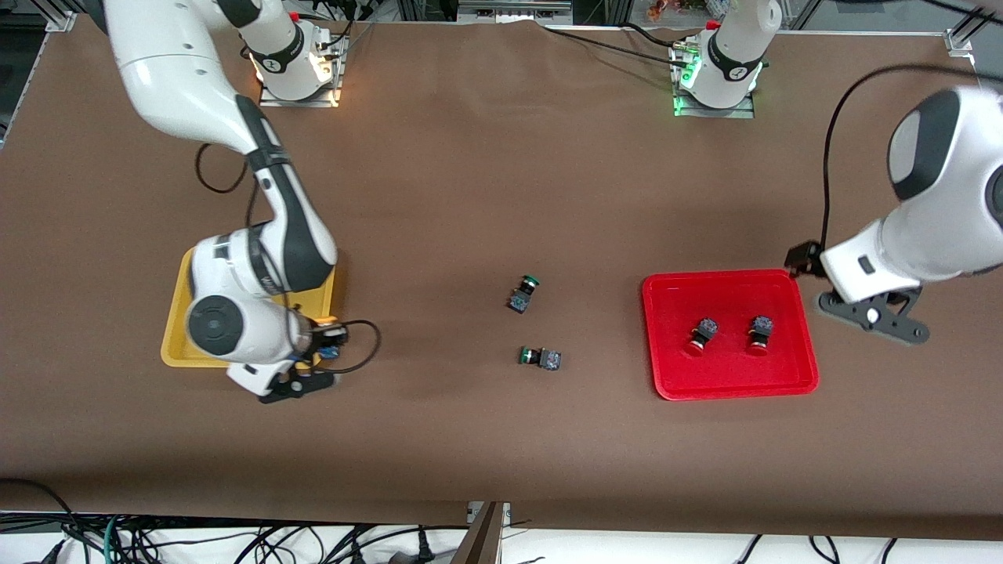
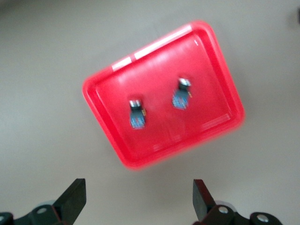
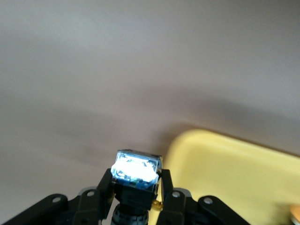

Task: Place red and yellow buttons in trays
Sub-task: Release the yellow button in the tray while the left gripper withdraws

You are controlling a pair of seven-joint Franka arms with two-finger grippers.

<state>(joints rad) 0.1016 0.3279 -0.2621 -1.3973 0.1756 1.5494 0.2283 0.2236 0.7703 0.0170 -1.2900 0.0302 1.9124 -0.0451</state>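
The robot's right gripper should set the button down in the yellow tray (image 1: pixel 229 313), past the small orange shape from the red tray.
The red tray (image 1: pixel 730 286) holds two red buttons (image 1: pixel 703 335) (image 1: pixel 758 334). In the left wrist view the red tray (image 2: pixel 218 70) and both buttons (image 2: pixel 137 115) (image 2: pixel 182 96) show too. My left gripper (image 1: pixel 871 315) (image 2: pixel 138 201) is open and empty over the table, beside the red tray toward the left arm's end. My right gripper (image 1: pixel 317 356) (image 3: pixel 137 180) is shut on a button with a blue-lit body (image 3: pixel 136 171) at the yellow tray's (image 1: pixel 174 317) (image 3: pixel 234 173) corner nearest the camera. Its cap is mostly hidden. A small orange shape (image 3: pixel 295 213) lies in the yellow tray.
Two green-capped buttons (image 1: pixel 523 294) (image 1: pixel 541 358) lie on the brown table between the trays. The right arm covers most of the yellow tray. Cables run from both wrists.
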